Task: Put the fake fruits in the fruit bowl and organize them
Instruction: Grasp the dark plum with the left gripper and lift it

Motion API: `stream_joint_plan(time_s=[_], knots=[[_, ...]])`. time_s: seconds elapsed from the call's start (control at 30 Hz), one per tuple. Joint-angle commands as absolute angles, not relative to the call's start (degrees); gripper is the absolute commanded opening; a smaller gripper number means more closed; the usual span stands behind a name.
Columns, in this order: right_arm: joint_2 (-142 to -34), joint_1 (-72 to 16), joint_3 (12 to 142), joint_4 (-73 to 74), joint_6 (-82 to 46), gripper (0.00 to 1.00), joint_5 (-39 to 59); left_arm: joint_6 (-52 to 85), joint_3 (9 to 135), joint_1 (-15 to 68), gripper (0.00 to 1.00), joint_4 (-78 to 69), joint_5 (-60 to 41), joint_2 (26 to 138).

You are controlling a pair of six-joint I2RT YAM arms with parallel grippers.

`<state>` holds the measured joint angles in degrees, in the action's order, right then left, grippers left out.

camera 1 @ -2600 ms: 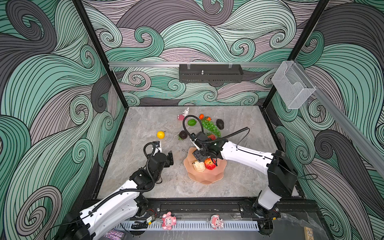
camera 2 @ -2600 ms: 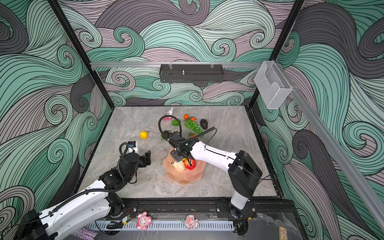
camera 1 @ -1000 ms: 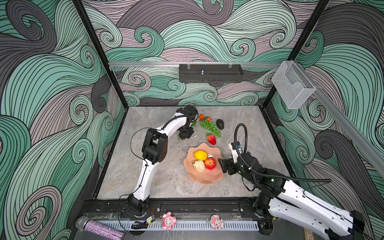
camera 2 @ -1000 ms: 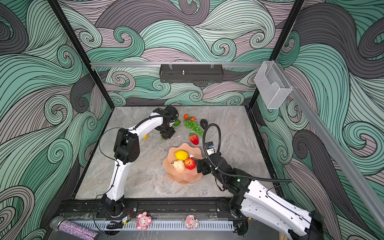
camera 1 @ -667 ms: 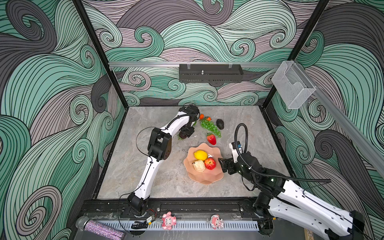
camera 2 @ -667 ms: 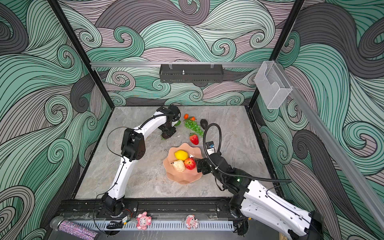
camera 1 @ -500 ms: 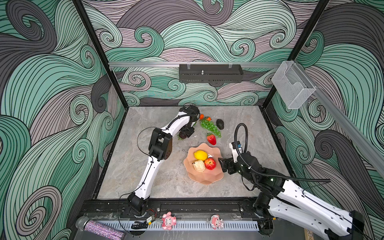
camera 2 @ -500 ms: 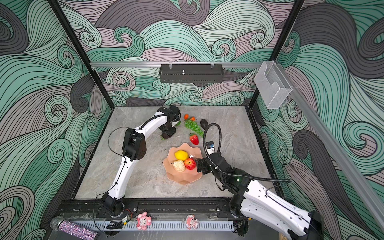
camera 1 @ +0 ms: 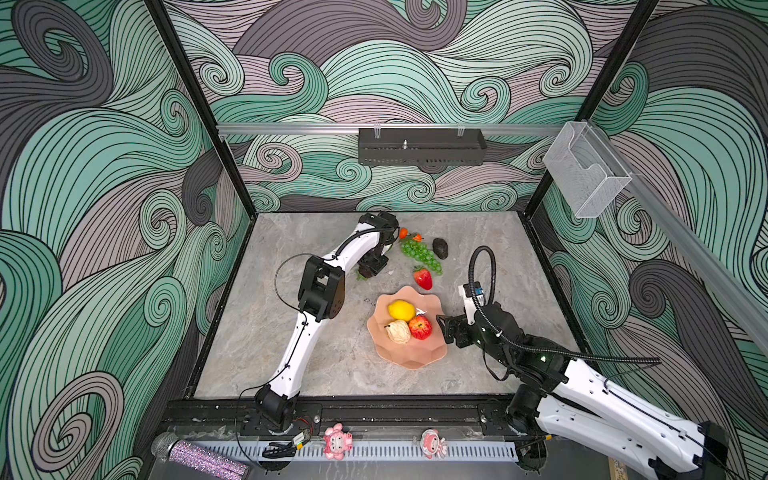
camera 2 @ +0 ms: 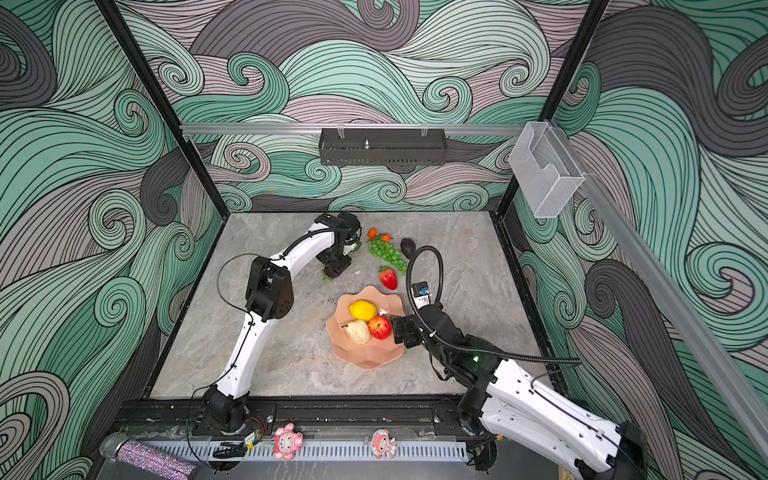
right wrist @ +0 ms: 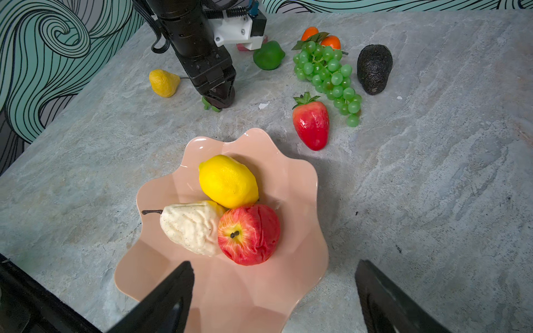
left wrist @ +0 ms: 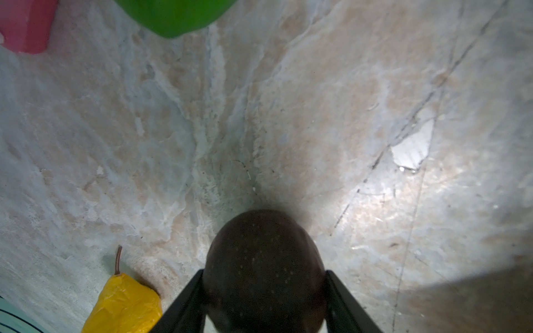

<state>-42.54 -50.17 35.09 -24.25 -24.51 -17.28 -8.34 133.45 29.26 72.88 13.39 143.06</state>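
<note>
The green stem point(right wrist: 210, 105) of the dark round fruit should be gripped next by my right gripper, which will take that fruit over from my left gripper.
The salmon-pink fruit bowl point(camera 1: 415, 353) point(right wrist: 245, 291) holds a yellow lemon point(camera 1: 401, 310), a cream pear point(camera 1: 398, 331) and a red apple point(camera 1: 420, 327). Behind it on the table lie a strawberry point(camera 1: 423, 277), green grapes point(camera 1: 417, 251), an avocado point(camera 1: 440, 248), small oranges point(camera 1: 403, 232), a lime point(right wrist: 268, 54) and a small yellow pear point(right wrist: 163, 83). My left gripper point(camera 1: 371, 270) point(left wrist: 264, 274) points down, both fingers pressed against a dark round fruit point(left wrist: 262, 248) resting on the table. My right gripper point(camera 1: 444, 332) point(right wrist: 274, 266) stands open over the bowl's right rim, holding nothing.
A pink figurine point(left wrist: 26, 26) stands beside the lime. A small white chip point(right wrist: 263, 105) lies near the dark fruit. A black shelf point(camera 1: 422, 151) and a clear basket point(camera 1: 586, 174) hang on the walls. Two pink dolls point(camera 1: 337, 446) sit on the front rail.
The left gripper's jaws have narrowed onto the dark round fruit while the left arm moved to the back and down. The right arm has stayed nearly still.
</note>
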Motion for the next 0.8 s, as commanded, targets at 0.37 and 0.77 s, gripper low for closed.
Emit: stream_joint_plan(time_s=[0.37, 0.77], knots=[[-43.02, -49.83, 35.70, -23.36, -26.15, 0.88, -15.49, 14.00, 121.32, 22.58, 0.52, 65.34, 3.04, 127.21], [-46.32, -49.51, 32.80, -10.22, -29.79, 0.86, -5.31, 53.75, 73.09, 16.60, 0.51, 16.14, -20.76, 93.68]])
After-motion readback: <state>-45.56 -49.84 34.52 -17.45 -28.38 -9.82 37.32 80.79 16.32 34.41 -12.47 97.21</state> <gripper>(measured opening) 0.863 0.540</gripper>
